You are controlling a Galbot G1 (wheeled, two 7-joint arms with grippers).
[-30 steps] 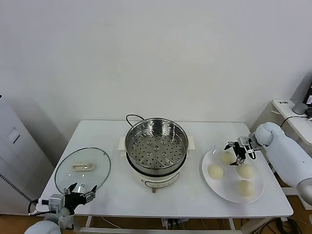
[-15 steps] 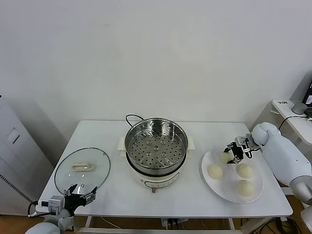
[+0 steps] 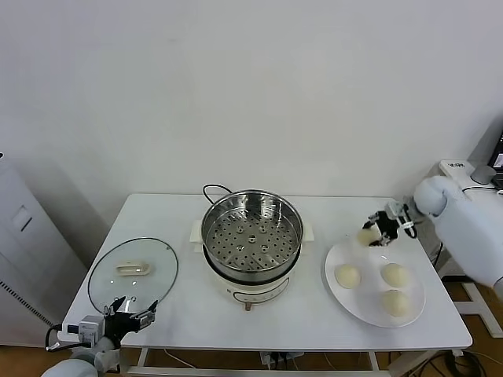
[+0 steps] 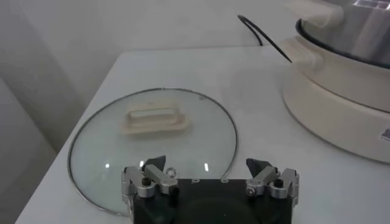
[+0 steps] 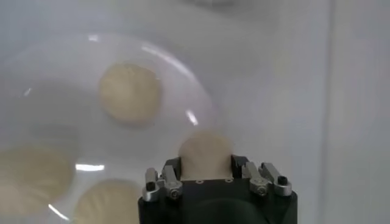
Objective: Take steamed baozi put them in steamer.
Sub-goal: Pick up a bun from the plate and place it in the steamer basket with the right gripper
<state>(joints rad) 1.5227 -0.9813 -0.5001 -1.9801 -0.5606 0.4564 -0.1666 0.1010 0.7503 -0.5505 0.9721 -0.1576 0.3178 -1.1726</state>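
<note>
The robot's right gripper should release the baozi on the far part of the steamer's perforated bottom point(image 3: 252, 218), behind its middle dimple. The baozi is now above the plate's far edge.
My right gripper point(image 3: 372, 233) is shut on a cream-white baozi point(image 3: 366, 236) and holds it in the air above the far edge of the white plate point(image 3: 360, 301); the bun shows between the jaws in the right wrist view point(image 5: 204, 153). Three more baozi point(image 3: 347, 276) point(image 3: 394, 275) point(image 3: 397, 302) lie on the plate, also in the right wrist view point(image 5: 129, 92). The shiny steamer point(image 3: 252, 233) with its perforated bottom stands empty at the table's middle, left of the held bun. My left gripper point(image 3: 130, 310) is open and parked at the table's front left corner.
The glass lid with a white handle point(image 3: 134, 272) lies flat at the table's left, also in the left wrist view point(image 4: 152, 131). The steamer's black cord point(image 3: 214, 189) curls behind it. A white cabinet point(image 3: 468, 184) stands beyond the table's left edge.
My right gripper closed on the plate's far baozi and lifted it up off the plate. The left arm has not moved.
</note>
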